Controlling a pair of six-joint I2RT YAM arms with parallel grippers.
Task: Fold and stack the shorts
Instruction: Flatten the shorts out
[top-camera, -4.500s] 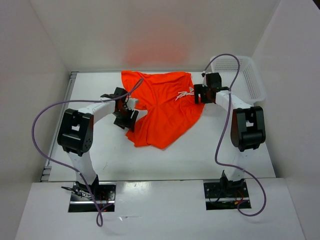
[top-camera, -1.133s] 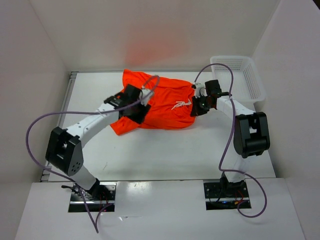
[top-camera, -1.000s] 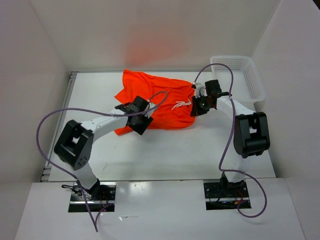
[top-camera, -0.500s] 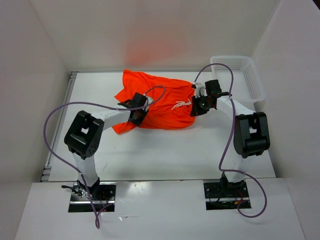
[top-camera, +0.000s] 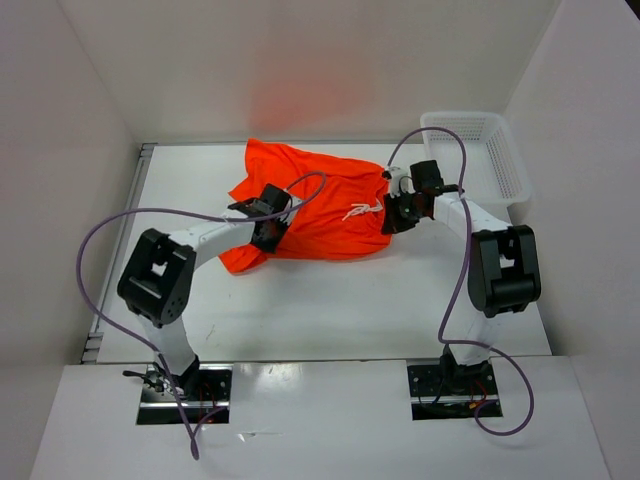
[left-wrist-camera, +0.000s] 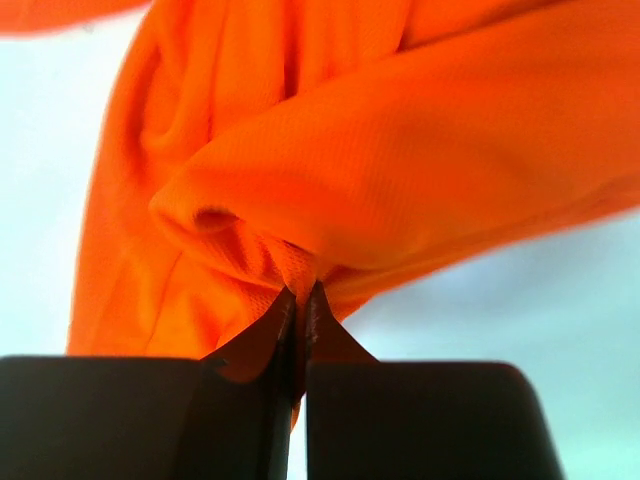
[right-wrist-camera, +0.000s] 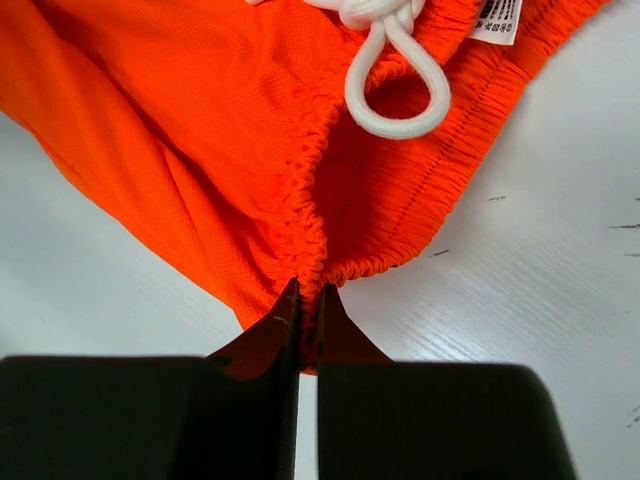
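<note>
Next, I release the elastic waistband with my right gripper on the bare table (top-camera: 424, 291) between the shorts and the front edge.
The bright orange shorts (top-camera: 315, 205) lie folded across the back middle of the table, with the white drawstring (top-camera: 357, 211) near their right end. My left gripper (top-camera: 268, 232) is shut on a fold of the fabric at the shorts' left end; in the left wrist view the cloth (left-wrist-camera: 330, 170) bunches into the closed tips (left-wrist-camera: 301, 292). My right gripper (top-camera: 392, 213) is shut on the elastic waistband (right-wrist-camera: 316, 215) at the right end, its tips (right-wrist-camera: 310, 290) pinching the gathered band below the drawstring loop (right-wrist-camera: 392, 85). A white label (right-wrist-camera: 497, 20) shows at the waistband.
A white plastic basket (top-camera: 487, 152) stands at the back right, beside the right arm. White walls close in the table on the left, back and right. Purple cables loop above both arms.
My left gripper has moved in onto the left end of the shorts and closed on the fabric. The right gripper has moved and closed on the waistband.
</note>
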